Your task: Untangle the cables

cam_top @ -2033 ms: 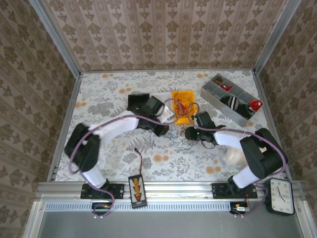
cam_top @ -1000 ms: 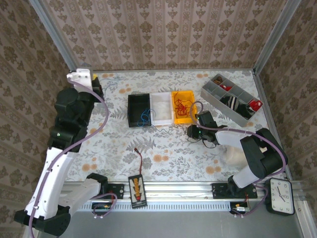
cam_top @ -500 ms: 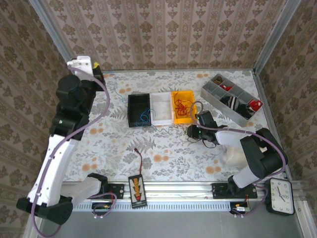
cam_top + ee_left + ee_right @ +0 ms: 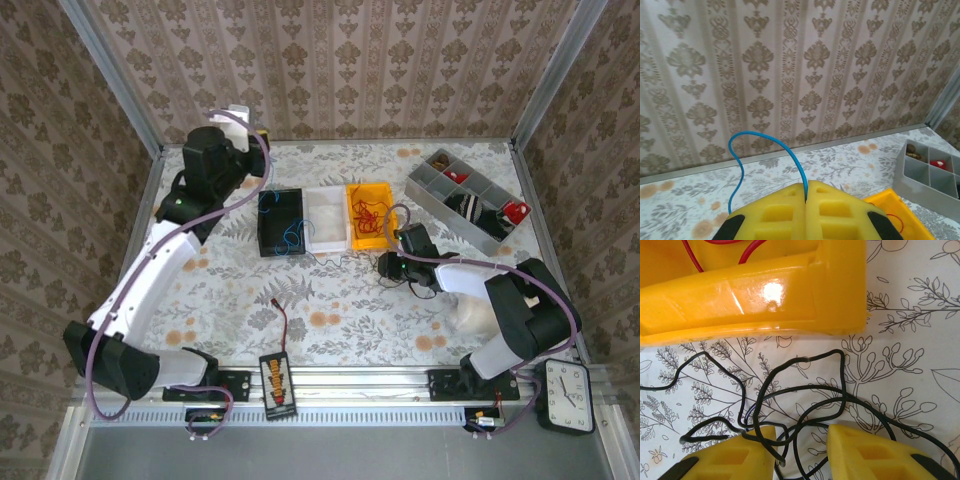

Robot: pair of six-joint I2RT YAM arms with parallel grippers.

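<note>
The robot's left gripper should release the blue cable, now raised high near the back wall, inside the white bin (image 4: 325, 221) between the black and yellow bins.
My left gripper (image 4: 256, 136) is raised high near the back wall, shut on a blue cable (image 4: 766, 142) that arches up out of its closed fingers (image 4: 837, 210). More blue cable lies in the black bin (image 4: 266, 212). Red cables (image 4: 368, 214) sit in the yellow bin (image 4: 381, 191). The right gripper (image 4: 800, 446) is low over the table just in front of the yellow bin (image 4: 755, 290), open, with a tangle of black cable (image 4: 807, 390) lying between and under its fingertips. In the top view the right gripper (image 4: 388, 268) rests on that tangle.
A white bin (image 4: 327, 196) stands between the black and yellow ones. A grey compartment tray (image 4: 430, 187) with small parts is at the back right. The black-and-orange connector box (image 4: 277, 384) lies at the front edge, a clock (image 4: 568, 395) at the front right.
The left arm has swung from the back left corner toward the right along the back wall, still shut on the blue cable. The right arm has not moved.
</note>
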